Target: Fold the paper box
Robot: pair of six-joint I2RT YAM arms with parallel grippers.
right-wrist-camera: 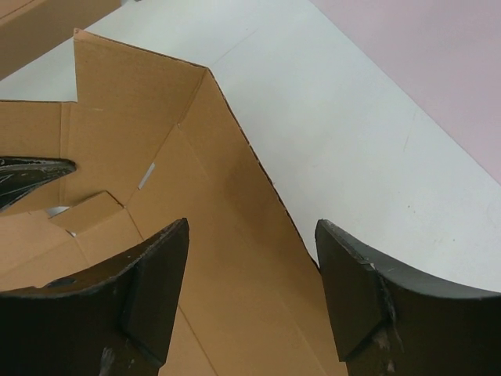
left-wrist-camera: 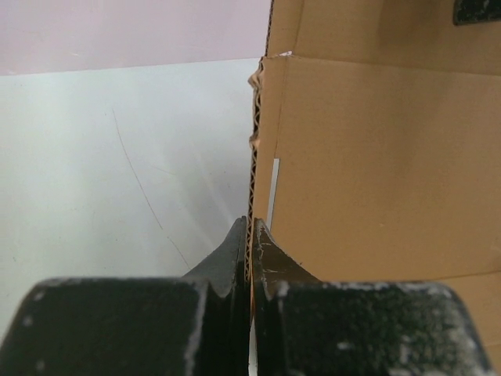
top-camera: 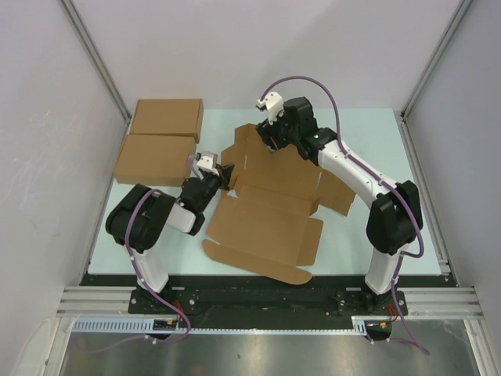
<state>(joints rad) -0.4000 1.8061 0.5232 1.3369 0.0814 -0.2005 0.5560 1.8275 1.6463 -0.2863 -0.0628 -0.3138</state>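
Observation:
I can see the far raised flap's edge slanting between my right gripper's open fingers, so I need to line them up and pinch that edge (right-wrist-camera: 307, 252) next.
The paper box (top-camera: 270, 211) is a large brown die-cut sheet lying open in the middle of the table, with its far flaps partly raised. My left gripper (top-camera: 223, 174) is at the sheet's left edge. In the left wrist view its fingers (left-wrist-camera: 252, 231) are shut on the corrugated edge of a cardboard panel (left-wrist-camera: 376, 157). My right gripper (top-camera: 274, 145) hangs over the far raised flap. It (right-wrist-camera: 252, 227) stands open, and the flap's (right-wrist-camera: 125, 117) edge runs between the two fingers without touching them.
Two made-up brown flat boxes (top-camera: 166, 117) (top-camera: 155, 159) lie at the far left of the pale table (top-camera: 368, 133). Grey walls and metal rails bound the table on both sides.

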